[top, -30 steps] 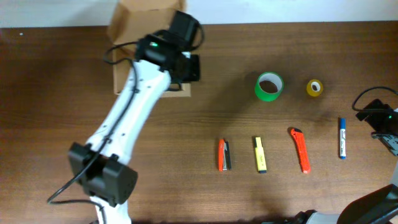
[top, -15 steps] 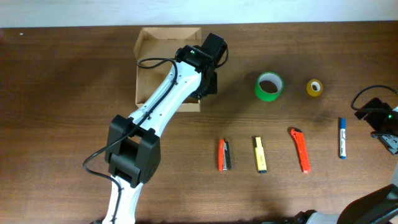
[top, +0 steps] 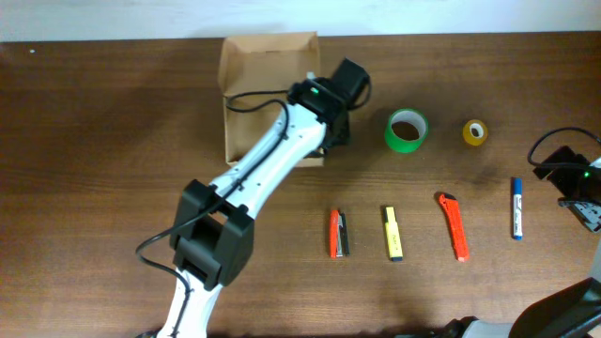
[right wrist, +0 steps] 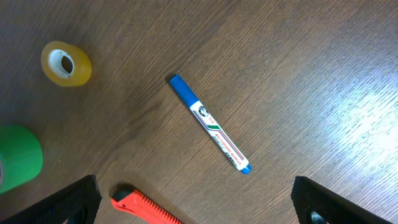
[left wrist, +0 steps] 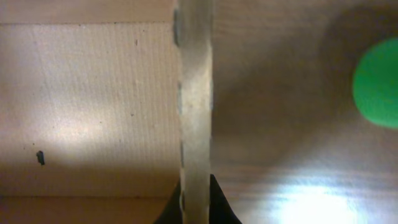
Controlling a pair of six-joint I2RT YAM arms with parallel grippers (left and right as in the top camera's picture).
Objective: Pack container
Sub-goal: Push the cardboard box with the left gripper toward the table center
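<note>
Next, my left gripper lets go of the cardboard box on the table, at a spot slightly closer to the orange-and-black stapler (top: 282,138) and green tape roll.
The container (top: 255,99) is an open brown cardboard box at the back of the table, its flap lid standing at its far side. My left gripper (top: 330,141) is shut on the box's right wall. In the left wrist view that wall's edge (left wrist: 196,93) runs up from between the dark fingers (left wrist: 219,208), with the box floor (left wrist: 87,93) to its left. My right gripper (top: 588,205) hovers open at the table's right edge, above and near a blue marker (right wrist: 209,124), with nothing between its fingertips (right wrist: 65,199).
Right of the box lie a green tape roll (top: 407,130) and a yellow tape roll (top: 475,132). In a row nearer the front lie an orange-and-black stapler (top: 339,233), a yellow highlighter (top: 393,233), an orange cutter (top: 453,225) and the blue marker (top: 516,207).
The left gripper has dragged the box to the right, toward the green tape roll. The right arm and the loose items have stayed still.
</note>
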